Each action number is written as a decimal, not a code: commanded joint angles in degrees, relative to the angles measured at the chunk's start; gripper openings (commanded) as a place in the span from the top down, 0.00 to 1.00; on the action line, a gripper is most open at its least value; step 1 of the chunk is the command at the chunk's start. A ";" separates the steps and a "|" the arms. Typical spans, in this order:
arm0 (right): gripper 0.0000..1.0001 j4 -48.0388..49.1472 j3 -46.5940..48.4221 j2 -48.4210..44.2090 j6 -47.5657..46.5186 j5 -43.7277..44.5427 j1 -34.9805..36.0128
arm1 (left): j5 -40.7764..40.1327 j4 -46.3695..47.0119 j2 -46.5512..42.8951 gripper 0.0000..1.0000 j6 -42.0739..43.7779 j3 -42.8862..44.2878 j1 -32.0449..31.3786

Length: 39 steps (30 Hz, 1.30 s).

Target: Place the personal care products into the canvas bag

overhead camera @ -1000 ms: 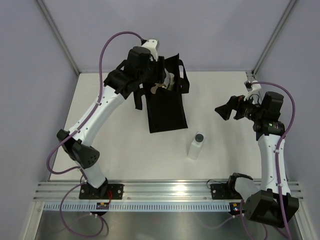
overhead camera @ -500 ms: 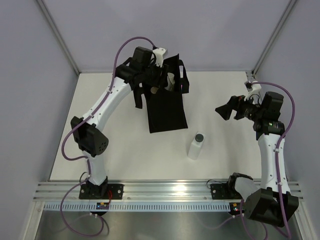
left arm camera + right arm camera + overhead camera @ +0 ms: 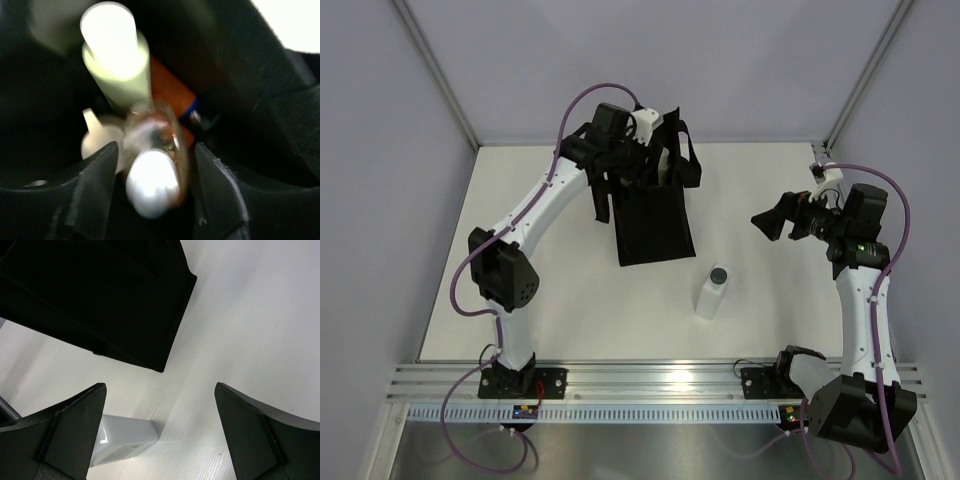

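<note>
The robot's right gripper should close on the upper body [image 3: 715, 287] of the white bottle, just under the bottle's black cap.
The black canvas bag [image 3: 655, 225] stands upright at the table's back, mouth facing up. My left gripper [image 3: 647, 165] is in the bag's mouth. In the left wrist view, the amber bottle [image 3: 155, 167] with a white cap sits blurred between the parted fingers [image 3: 95, 190], with a thin gap on each side. Behind it lie the pale olive bottle [image 3: 117, 60], the orange bottle [image 3: 172, 92] and the beige pump [image 3: 97, 137]. The white bottle with a black cap [image 3: 712, 290] stands on the table. My right gripper [image 3: 770, 222] hovers open and empty to its right.
In the right wrist view the bag's closed end [image 3: 100, 295] is at the top left and the white bottle's body [image 3: 125, 437] lies beside the left finger. Grey walls enclose the table on three sides. The arm bases sit on a rail [image 3: 650, 385] at the near edge.
My left arm has come down over the bag's mouth, carrying the amber bottle into it. The right arm and the white bottle have not moved.
</note>
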 commanded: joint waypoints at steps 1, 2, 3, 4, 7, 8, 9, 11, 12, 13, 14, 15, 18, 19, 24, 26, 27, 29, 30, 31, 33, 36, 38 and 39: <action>0.00 2.14 -0.38 0.21 -1.37 -1.97 -0.40 | 0.91 6.46 -0.86 0.30 0.64 1.95 0.12; 0.00 1.97 -0.38 0.12 -1.55 -2.24 -0.48 | 1.35 6.63 -0.68 0.26 0.47 2.47 0.12; 0.00 2.05 -0.38 0.21 -1.72 -2.41 -0.48 | 1.62 6.81 -0.50 0.24 0.38 2.91 0.12; 0.01 1.97 -0.46 0.21 -2.07 -2.94 -0.48 | 1.88 7.25 -0.41 0.22 0.38 3.35 0.12; 0.00 1.79 -0.55 -0.05 -2.25 -3.64 -0.40 | 2.15 7.86 -0.33 0.12 0.73 3.53 0.12; 0.00 1.88 -0.64 -0.05 -2.42 -3.91 -0.48 | 1.97 7.87 -0.41 0.09 0.99 3.71 0.12; 0.00 1.79 -0.82 -0.14 -2.60 -4.52 -0.48 | 1.97 7.78 -0.76 0.03 1.08 3.97 0.12; 0.00 0.75 -0.82 -0.23 -4.18 -8.64 -0.48 | 1.36 7.78 -1.64 0.01 0.91 5.29 0.12; 0.01 0.13 -0.73 -0.06 -6.45 -13.27 -0.48 | 1.09 8.13 -3.56 0.01 0.64 5.47 0.12; 0.00 -1.27 -0.73 0.03 -7.86 -15.66 -0.40 | -0.13 9.78 -4.80 0.01 0.29 5.29 0.12; 0.00 -2.42 -0.73 0.03 -9.53 -18.04 -0.31 | -0.84 10.76 -6.20 0.01 -0.67 5.29 0.12; 0.01 -4.43 0.49 0.56 -15.11 -21.10 -0.22 | -1.54 12.33 -7.61 0.01 -1.20 5.29 0.12; 0.01 -20.30 6.97 1.87 -35.87 -20.87 2.32 | -3.04 14.19 -13.23 0.01 -2.52 4.42 0.12; 0.01 -32.54 8.83 2.92 -43.66 -20.87 2.85 | -2.69 15.06 -16.12 0.01 -4.26 3.72 0.12; 0.01 -61.46 17.19 6.09 -89.79 -19.56 3.21 | -2.86 16.74 -26.50 0.01 -4.55 -9.86 0.12; 0.00 -67.89 18.07 7.15 -97.05 -17.81 3.82 | -4.88 17.09 -32.80 0.01 -4.46 -14.99 0.12; 0.01 -69.21 18.78 8.28 -100.04 -14.75 5.48 | -5.32 17.01 -35.11 0.01 -4.37 -20.14 0.12; 0.00 -69.22 18.61 9.08 -100.51 -10.96 8.38 | -6.64 16.48 -39.85 0.01 -5.50 -25.27 0.12; 0.01 -69.14 17.48 9.35 -102.08 -7.55 11.53 | -7.43 15.87 -44.84 0.01 -6.03 -30.43 0.12; 0.01 -68.70 16.68 9.26 -103.05 -6.12 12.95 | -8.30 15.52 -47.58 0.01 -6.65 -33.18 0.12; 0.00 -67.82 14.75 9.00 -102.46 -4.36 16.54 | -9.45 14.81 -56.43 0.01 -8.67 -38.89 0.12; 0.01 -64.22 12.46 9.26 -98.86 -3.04 22.27 | -10.42 15.42 -68.47 0.01 -12.79 -50.84 0.11; 0.00 -61.94 11.58 9.88 -97.53 -1.72 25.52 | -9.46 15.25 -73.43 0.01 -15.78 -58.14 0.12; 0.00 -61.23 10.88 10.75 -97.18 -0.23 26.49 | -8.59 14.64 -75.54 0.01 -16.66 -60.08 0.12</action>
